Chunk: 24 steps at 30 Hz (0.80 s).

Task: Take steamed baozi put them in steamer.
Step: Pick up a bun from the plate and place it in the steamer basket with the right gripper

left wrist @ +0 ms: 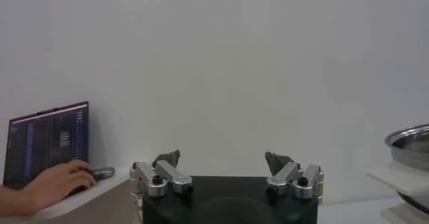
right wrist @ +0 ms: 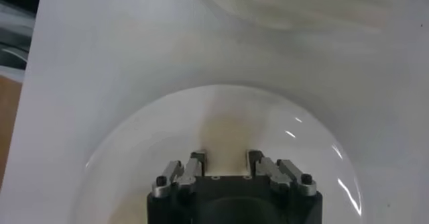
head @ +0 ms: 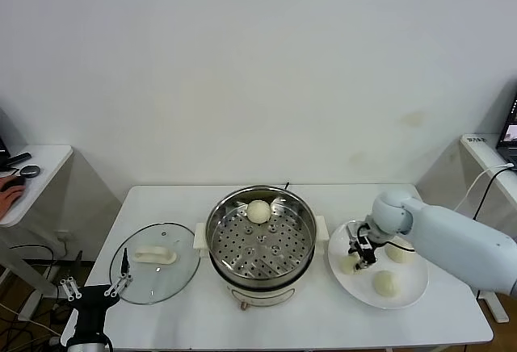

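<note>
The robot's right gripper should release the baozi on the steamer's perforated tray, along the side (head: 234, 237) facing the glass lid.
The steamer (head: 216, 221) stands mid-table with one baozi (head: 258, 211) on its perforated tray at the back. Three more baozi lie on the white plate (head: 412, 291) to its right: one at the front (head: 387, 282), one at the back (head: 400, 251), one on the left (head: 349, 265). My right gripper (head: 361, 253) is down on the left one. In the right wrist view its fingers (right wrist: 198, 157) are closed against the sides of that baozi (right wrist: 226, 131), low over the plate (right wrist: 134, 158). My left gripper (head: 121, 275) is parked open at the table's front left.
The glass lid (head: 153, 271) with a white handle lies left of the steamer, close to my left gripper (left wrist: 223, 159). The steamer's rim (left wrist: 409, 141) shows in the left wrist view. A side table with a laptop (left wrist: 47, 141) and a person's hand (left wrist: 53, 182) stands at the left.
</note>
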Each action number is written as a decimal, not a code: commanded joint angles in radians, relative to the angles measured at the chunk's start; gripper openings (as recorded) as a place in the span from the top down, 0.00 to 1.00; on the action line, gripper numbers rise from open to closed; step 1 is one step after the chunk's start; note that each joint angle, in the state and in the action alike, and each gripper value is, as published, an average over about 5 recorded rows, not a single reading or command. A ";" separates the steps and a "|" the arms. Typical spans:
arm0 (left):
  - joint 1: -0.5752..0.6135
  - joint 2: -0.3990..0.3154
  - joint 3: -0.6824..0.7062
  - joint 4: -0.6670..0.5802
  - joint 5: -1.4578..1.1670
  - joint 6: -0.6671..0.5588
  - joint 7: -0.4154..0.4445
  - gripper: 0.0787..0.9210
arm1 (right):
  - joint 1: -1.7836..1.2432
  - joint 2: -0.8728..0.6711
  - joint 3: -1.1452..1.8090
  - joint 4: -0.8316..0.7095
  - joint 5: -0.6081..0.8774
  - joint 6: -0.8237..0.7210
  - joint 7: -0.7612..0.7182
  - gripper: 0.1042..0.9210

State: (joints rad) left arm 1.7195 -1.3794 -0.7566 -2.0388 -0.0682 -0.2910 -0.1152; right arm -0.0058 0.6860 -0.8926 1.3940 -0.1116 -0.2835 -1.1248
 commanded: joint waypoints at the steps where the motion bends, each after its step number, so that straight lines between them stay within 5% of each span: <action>1: -0.002 0.001 0.006 -0.003 0.000 0.001 0.001 0.12 | 0.205 -0.099 -0.067 0.054 0.077 -0.008 -0.025 0.62; 7: -0.019 0.006 0.023 -0.003 0.000 0.006 0.003 0.12 | 0.542 -0.128 -0.251 0.162 0.263 -0.088 -0.026 0.61; 14: -0.021 0.017 0.023 -0.007 -0.002 0.008 0.004 0.12 | 0.912 0.038 -0.414 0.282 0.591 -0.275 0.034 0.61; 24: -0.011 0.010 0.013 -0.014 0.011 0.008 0.003 0.12 | 0.791 0.335 -0.444 0.290 0.763 -0.426 0.202 0.61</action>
State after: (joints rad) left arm 1.7100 -1.3696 -0.7454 -2.0526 -0.0604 -0.2835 -0.1120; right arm 0.7041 0.8045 -1.2481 1.6406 0.4396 -0.5661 -1.0331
